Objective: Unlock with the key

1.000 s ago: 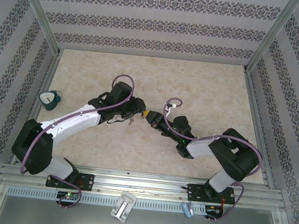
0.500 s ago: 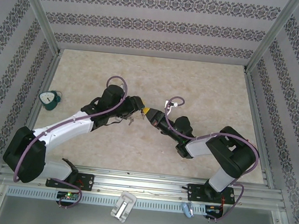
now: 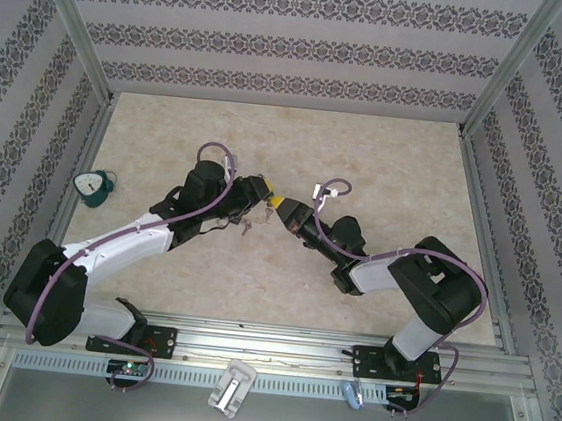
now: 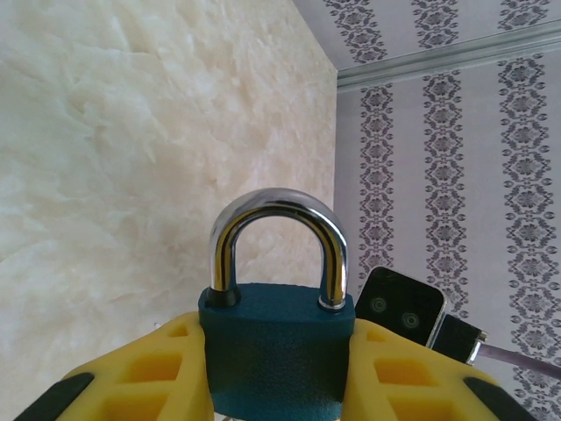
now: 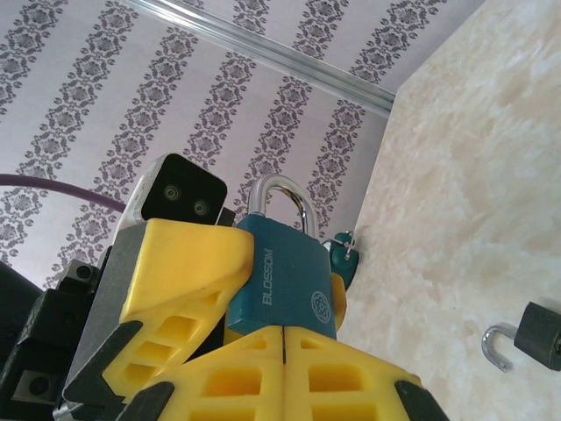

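Both shackle legs are in the padlock and my left gripper is on its body, so I should open my right gripper and take the padlock by its bottom end (image 5: 289, 314).
A teal padlock (image 4: 279, 324) with a chrome shackle stands upright between the yellow fingers of my left gripper (image 4: 273, 373), which is shut on its body. In the right wrist view the same padlock (image 5: 289, 276) shows the word BLOSSOM. My right gripper (image 5: 286, 333) is shut, its two fingers pressed together against the padlock's bottom edge. The key is hidden; I cannot tell whether it sits between those fingers. From above, the left gripper (image 3: 261, 194) and right gripper (image 3: 289, 211) meet tip to tip above the table's middle.
A small black padlock (image 5: 536, 335) with an open shackle lies on the marble table (image 3: 387, 161) below the grippers. A teal and white object (image 3: 93, 186) rests by the left wall. Patterned walls enclose three sides.
Both grippers have risen together a little, and the left arm's elbow has swung out to the left. Both grips look the same.
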Motion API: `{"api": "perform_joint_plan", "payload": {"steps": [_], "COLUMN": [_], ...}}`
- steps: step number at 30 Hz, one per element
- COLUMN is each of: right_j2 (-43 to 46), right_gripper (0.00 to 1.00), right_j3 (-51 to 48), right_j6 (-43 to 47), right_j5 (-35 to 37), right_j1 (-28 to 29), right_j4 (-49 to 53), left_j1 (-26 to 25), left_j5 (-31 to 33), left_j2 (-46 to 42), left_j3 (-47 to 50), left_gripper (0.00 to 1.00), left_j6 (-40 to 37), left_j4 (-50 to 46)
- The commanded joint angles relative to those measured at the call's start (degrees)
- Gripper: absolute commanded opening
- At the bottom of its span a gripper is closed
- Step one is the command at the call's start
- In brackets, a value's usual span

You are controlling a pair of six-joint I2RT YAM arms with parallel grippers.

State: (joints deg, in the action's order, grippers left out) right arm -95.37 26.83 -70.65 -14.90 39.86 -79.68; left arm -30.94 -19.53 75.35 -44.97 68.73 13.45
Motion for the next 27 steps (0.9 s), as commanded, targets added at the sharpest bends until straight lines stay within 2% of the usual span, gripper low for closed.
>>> {"api": "perform_joint_plan", "payload": {"steps": [1, 5, 14, 18, 21, 27], "right_j2": [-0.87, -0.96, -0.8, 0.3, 1.93, 8.74], "right_gripper": [0.0, 0.0, 0.0, 0.01, 0.13, 0.23], "right_j3": [1.12, 0.86, 0.83, 0.29, -0.61, -2.83], "right_j6": [-0.84, -1.15, -1.59, -0.91, 0.66, 7.49], "right_j5": [-1.85, -1.55, -1.58, -1.11, -0.6, 0.72], "right_j1": [0.33, 0.25, 0.13, 0.06, -0.37, -0.59], "right_j4": [0.31, 0.32, 0.31, 0.68, 3.3, 14.96], "left_j1": [-0.26, -0.17, -0.14, -0.09, -0.11, -0.16], "left_j5": [-5.07, -6.19, -6.5, -6.02, -3.84, 1.4], "left_j2": [-1.97, -2.12, -2.57, -2.77, -3.53, -4.39], "left_j3": [-0.34, 0.82, 1.59, 0.43, -0.9, -5.56], "left_gripper": [0.13, 0.12, 0.11, 0.11, 0.12, 0.13], "left_j6": [1.57, 2.63, 3.08, 1.78, -0.01, -3.68], "left_j4": [12.19, 17.25, 20.3, 14.55, 7.84, -10.76]}}
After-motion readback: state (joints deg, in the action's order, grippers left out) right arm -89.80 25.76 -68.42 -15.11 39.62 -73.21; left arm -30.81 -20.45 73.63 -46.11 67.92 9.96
